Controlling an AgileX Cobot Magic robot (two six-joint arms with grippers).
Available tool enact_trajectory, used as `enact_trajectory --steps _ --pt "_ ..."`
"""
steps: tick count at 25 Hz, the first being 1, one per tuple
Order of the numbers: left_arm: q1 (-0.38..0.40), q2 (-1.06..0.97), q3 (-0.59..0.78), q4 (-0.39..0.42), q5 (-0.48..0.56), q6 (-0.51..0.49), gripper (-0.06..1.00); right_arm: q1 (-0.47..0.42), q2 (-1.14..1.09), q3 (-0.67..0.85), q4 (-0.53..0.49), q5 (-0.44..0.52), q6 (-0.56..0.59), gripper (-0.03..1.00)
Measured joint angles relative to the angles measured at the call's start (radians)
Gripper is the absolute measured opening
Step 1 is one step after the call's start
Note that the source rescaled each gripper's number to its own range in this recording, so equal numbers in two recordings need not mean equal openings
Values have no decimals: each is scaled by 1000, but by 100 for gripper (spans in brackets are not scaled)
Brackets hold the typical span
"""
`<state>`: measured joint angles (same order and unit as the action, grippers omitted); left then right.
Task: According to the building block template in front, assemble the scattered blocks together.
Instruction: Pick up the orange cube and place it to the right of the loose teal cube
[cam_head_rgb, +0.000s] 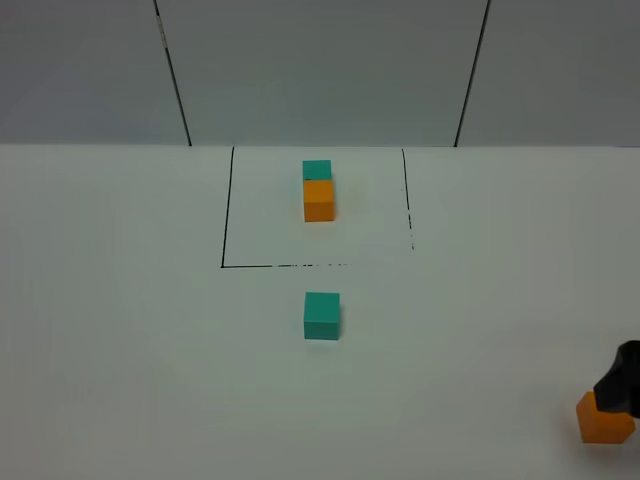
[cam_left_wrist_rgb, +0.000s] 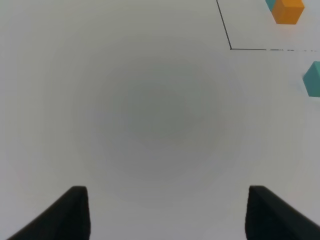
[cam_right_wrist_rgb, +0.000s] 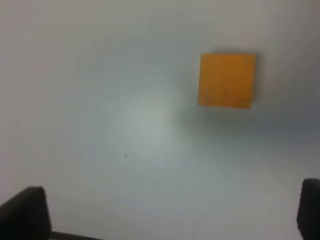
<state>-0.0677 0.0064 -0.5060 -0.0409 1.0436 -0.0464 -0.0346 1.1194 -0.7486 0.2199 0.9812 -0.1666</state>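
Observation:
The loose orange cube that lies apart from the template will have my right gripper close on the opposite sides (cam_head_rgb: 605, 419) (cam_right_wrist_rgb: 226, 80) of it.
The template is a teal cube (cam_head_rgb: 317, 169) joined to an orange cube (cam_head_rgb: 319, 200) inside a thin black drawn rectangle (cam_head_rgb: 226, 230). A loose teal cube (cam_head_rgb: 322, 316) sits just in front of the rectangle; it also shows at the edge of the left wrist view (cam_left_wrist_rgb: 313, 79). A loose orange cube (cam_head_rgb: 603, 420) lies at the front right, also in the right wrist view (cam_right_wrist_rgb: 227, 80). My right gripper (cam_right_wrist_rgb: 170, 215) is open and empty above the table, apart from the orange cube; its black body (cam_head_rgb: 622, 382) shows at the right edge. My left gripper (cam_left_wrist_rgb: 167, 215) is partly closed and empty over bare table.
The white table (cam_head_rgb: 150, 350) ends at a grey panelled wall (cam_head_rgb: 320, 70) behind the rectangle. The rectangle's corner (cam_left_wrist_rgb: 230, 48) and the template's orange cube (cam_left_wrist_rgb: 287, 11) show in the left wrist view.

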Motion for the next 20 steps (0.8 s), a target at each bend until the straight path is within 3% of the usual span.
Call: enact_trajectory --steps 10,20 --pt "0 0 0 0 0 0 40 4 357 -57 -43 -91 -14 100" --pt "0 0 0 0 0 0 40 9 497 -57 -78 -242 -9 100"
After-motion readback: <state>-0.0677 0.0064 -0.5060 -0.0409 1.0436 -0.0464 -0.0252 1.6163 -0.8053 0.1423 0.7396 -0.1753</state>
